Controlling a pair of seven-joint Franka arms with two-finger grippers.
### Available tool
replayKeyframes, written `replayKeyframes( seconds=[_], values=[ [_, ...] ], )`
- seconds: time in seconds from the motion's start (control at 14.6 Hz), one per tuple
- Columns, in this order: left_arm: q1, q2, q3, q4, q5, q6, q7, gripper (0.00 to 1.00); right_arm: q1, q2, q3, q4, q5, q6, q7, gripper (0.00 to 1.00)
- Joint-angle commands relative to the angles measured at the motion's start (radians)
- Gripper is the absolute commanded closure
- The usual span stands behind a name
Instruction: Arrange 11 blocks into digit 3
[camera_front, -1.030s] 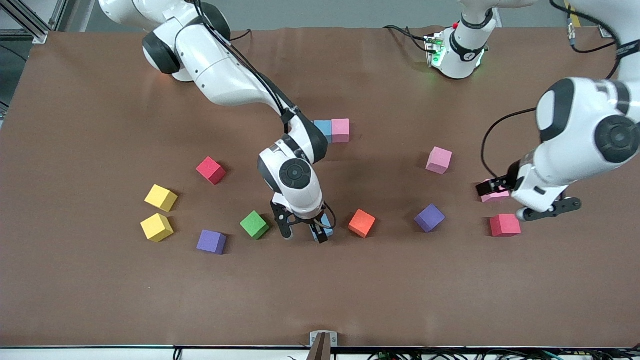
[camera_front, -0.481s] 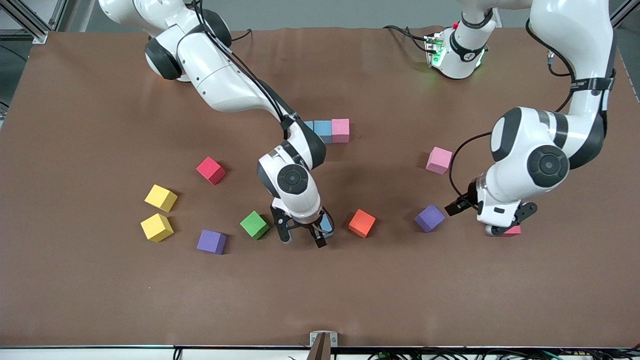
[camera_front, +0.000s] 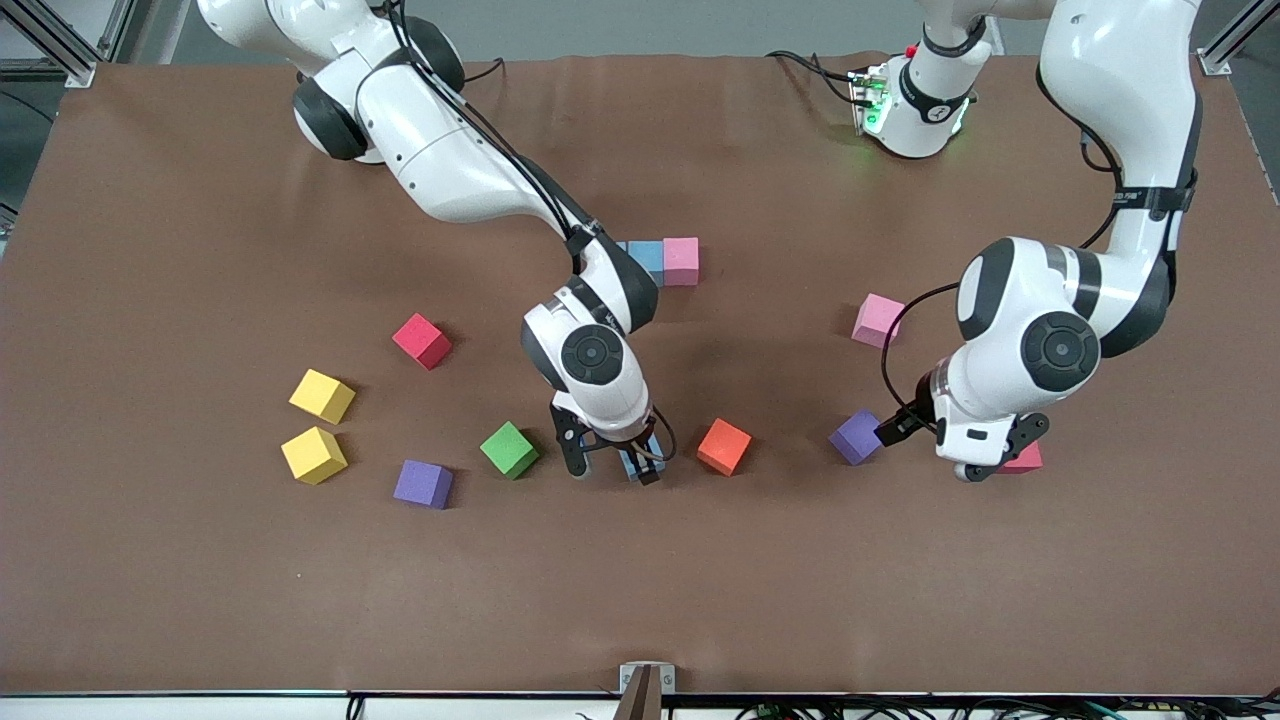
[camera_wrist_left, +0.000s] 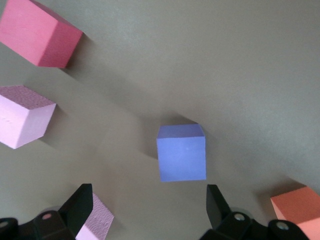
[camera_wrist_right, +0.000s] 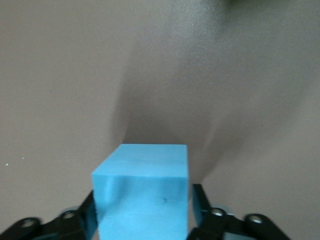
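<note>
My left gripper should next grab the sides of the purple block (camera_front: 857, 437) (camera_wrist_left: 182, 157), the one nearest to the orange block.
My right gripper (camera_front: 612, 465) is down at the table between the green block (camera_front: 509, 449) and the orange block (camera_front: 723, 446), open around a light blue block (camera_wrist_right: 142, 192) with a finger on each side. My left gripper (camera_wrist_left: 148, 212) hangs open with nothing between its fingers, over the table beside a purple block (camera_wrist_left: 181, 152), which also shows in the front view (camera_front: 856, 437). A pink block (camera_wrist_left: 95, 225) lies by one of its fingers. A light blue block (camera_front: 646, 256) and a pink block (camera_front: 680, 260) sit in a row farther from the camera.
Two yellow blocks (camera_front: 322, 396) and a second purple block (camera_front: 422, 484) lie toward the right arm's end, with a red cube (camera_front: 421, 341). Another pink block (camera_front: 878, 320) and a red cube (camera_front: 1027, 458) lie near the left arm's hand.
The left arm swung in from its end of the table to hang beside the purple block. The right gripper's fingers have not yet closed onto the light blue block.
</note>
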Motion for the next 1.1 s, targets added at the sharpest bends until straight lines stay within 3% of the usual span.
replayKeyframes(
  seconds=[0.0, 0.07, 0.14, 0.48, 0.69, 0.89, 1.03],
  values=[
    [-0.013, 0.034, 0.004, 0.015, -0.02, 0.042, -0.031, 0.0, -0.01, 0.021, 0.014, 0.036, 0.002, -0.035, 0.013, 0.82],
    [-0.013, 0.049, 0.004, 0.015, -0.018, 0.062, -0.034, 0.0, -0.012, 0.019, 0.014, 0.036, 0.0, -0.052, 0.007, 0.96],
    [-0.016, 0.06, 0.004, 0.015, -0.018, 0.085, -0.037, 0.0, -0.013, 0.016, 0.013, 0.036, 0.0, -0.072, -0.002, 0.97],
    [-0.028, 0.118, 0.004, 0.015, -0.02, 0.162, -0.089, 0.0, -0.01, -0.034, 0.008, 0.022, -0.003, -0.155, -0.223, 0.99],
    [-0.031, 0.155, 0.004, 0.015, -0.018, 0.167, -0.094, 0.0, -0.015, -0.057, 0.008, 0.015, 0.002, -0.185, -0.506, 0.99],
    [-0.033, 0.175, 0.003, 0.016, -0.018, 0.174, -0.092, 0.0, -0.024, -0.12, 0.008, -0.068, 0.004, -0.227, -0.745, 0.99],
    [-0.033, 0.192, 0.003, 0.016, -0.018, 0.187, -0.092, 0.02, -0.03, -0.204, 0.01, -0.195, 0.005, -0.212, -0.905, 0.99]
  ],
)
